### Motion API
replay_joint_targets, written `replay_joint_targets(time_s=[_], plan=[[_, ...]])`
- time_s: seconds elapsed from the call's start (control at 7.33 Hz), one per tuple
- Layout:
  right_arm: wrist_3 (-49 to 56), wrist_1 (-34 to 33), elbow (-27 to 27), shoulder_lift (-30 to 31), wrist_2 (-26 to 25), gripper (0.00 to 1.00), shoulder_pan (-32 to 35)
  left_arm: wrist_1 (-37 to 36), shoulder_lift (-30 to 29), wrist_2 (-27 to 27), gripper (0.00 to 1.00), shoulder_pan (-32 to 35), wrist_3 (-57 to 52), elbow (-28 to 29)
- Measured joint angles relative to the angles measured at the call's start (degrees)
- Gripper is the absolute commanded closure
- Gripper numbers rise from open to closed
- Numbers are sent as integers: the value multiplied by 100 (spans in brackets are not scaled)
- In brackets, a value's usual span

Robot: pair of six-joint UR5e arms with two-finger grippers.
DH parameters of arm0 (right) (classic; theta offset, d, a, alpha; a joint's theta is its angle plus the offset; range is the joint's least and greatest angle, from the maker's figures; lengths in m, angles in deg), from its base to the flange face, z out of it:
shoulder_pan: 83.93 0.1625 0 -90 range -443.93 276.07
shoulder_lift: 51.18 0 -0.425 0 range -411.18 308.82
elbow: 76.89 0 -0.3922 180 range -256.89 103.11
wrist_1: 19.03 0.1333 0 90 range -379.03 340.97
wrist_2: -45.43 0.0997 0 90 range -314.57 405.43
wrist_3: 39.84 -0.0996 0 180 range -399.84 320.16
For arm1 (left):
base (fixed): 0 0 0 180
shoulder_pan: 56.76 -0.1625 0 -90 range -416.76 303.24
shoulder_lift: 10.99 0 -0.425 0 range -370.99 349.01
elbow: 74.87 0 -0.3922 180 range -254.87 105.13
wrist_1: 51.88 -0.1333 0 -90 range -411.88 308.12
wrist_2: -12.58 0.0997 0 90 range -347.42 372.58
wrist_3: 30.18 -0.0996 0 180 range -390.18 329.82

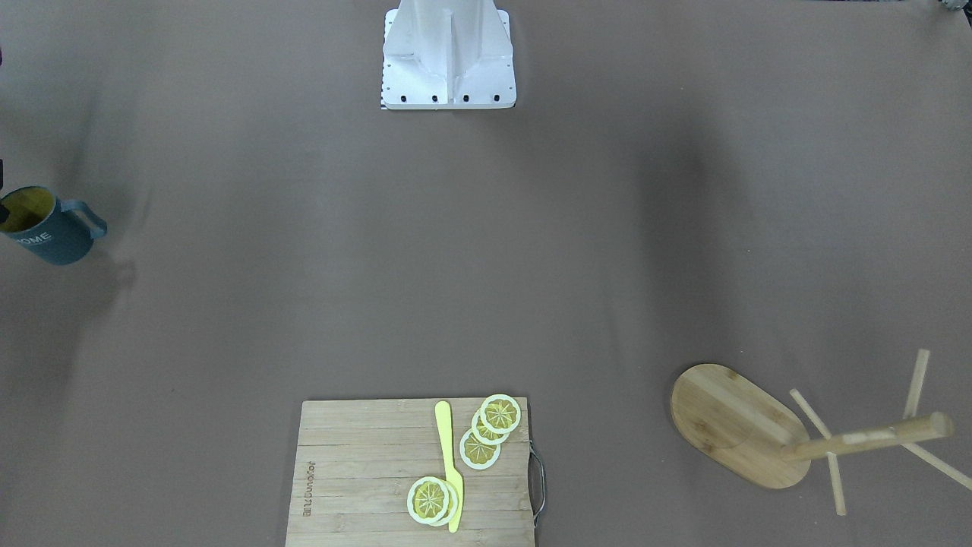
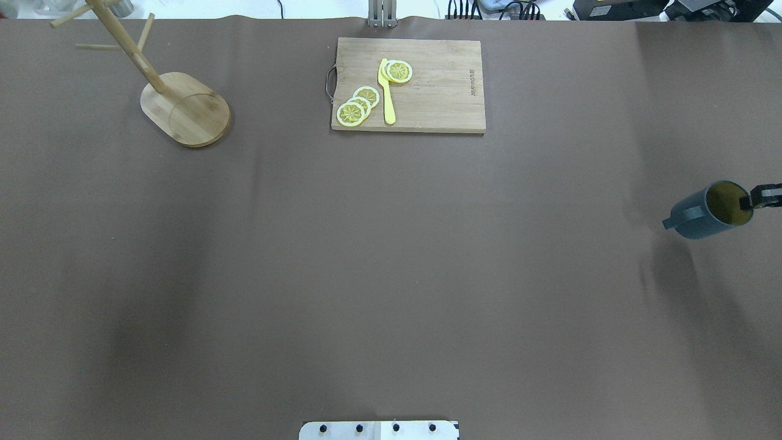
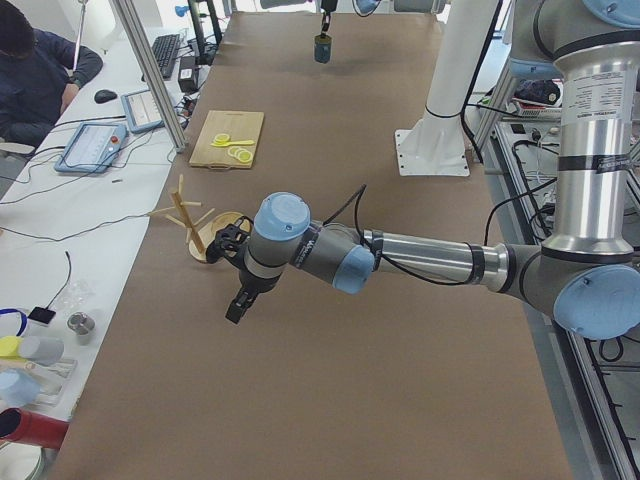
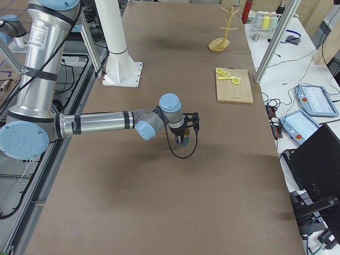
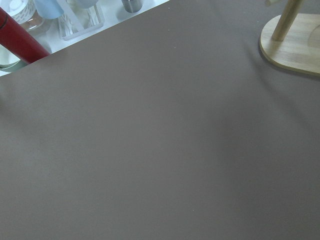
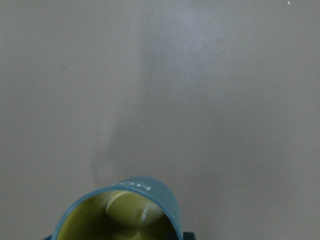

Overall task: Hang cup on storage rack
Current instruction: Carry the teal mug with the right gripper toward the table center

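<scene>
The robot's right gripper should release the cup on the bare table [image 1: 449, 258] between the cutting board and the robot's base.
The cup [image 2: 702, 217], dark blue-grey with a yellow-olive inside, hangs tilted at the table's far right, its handle pointing toward the table's middle. It also shows in the front view [image 1: 49, 228] and the right wrist view [image 6: 122, 212]. My right gripper [image 2: 757, 200] is shut on its rim and holds it above the table; its shadow lies apart from it. The storage rack [image 2: 186, 110] stands upright at the far left corner, also in the left wrist view [image 5: 295, 45]. My left gripper [image 3: 240, 300] hovers over the table near the rack; I cannot tell whether it is open.
A slatted cutting board [image 2: 440, 91] with a metal handle lies at the far middle edge, bearing lemon slices [image 2: 357, 105] and a yellow knife [image 2: 387, 91]. Bottles and containers [image 5: 30, 25] stand past the table's far edge, toward the left. The robot's base [image 1: 448, 57] is at the near edge.
</scene>
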Motion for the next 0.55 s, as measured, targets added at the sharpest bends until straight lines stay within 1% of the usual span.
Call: replay_joint_targets(time_s=[0.27, 0.55], plan=[[-542, -970, -200, -861, 0, 100, -55, 0, 0, 0, 1, -1, 7, 9], [-1205, -2171, -675, -1611, -154, 100, -417, 0, 1, 0, 1, -1, 13, 12]])
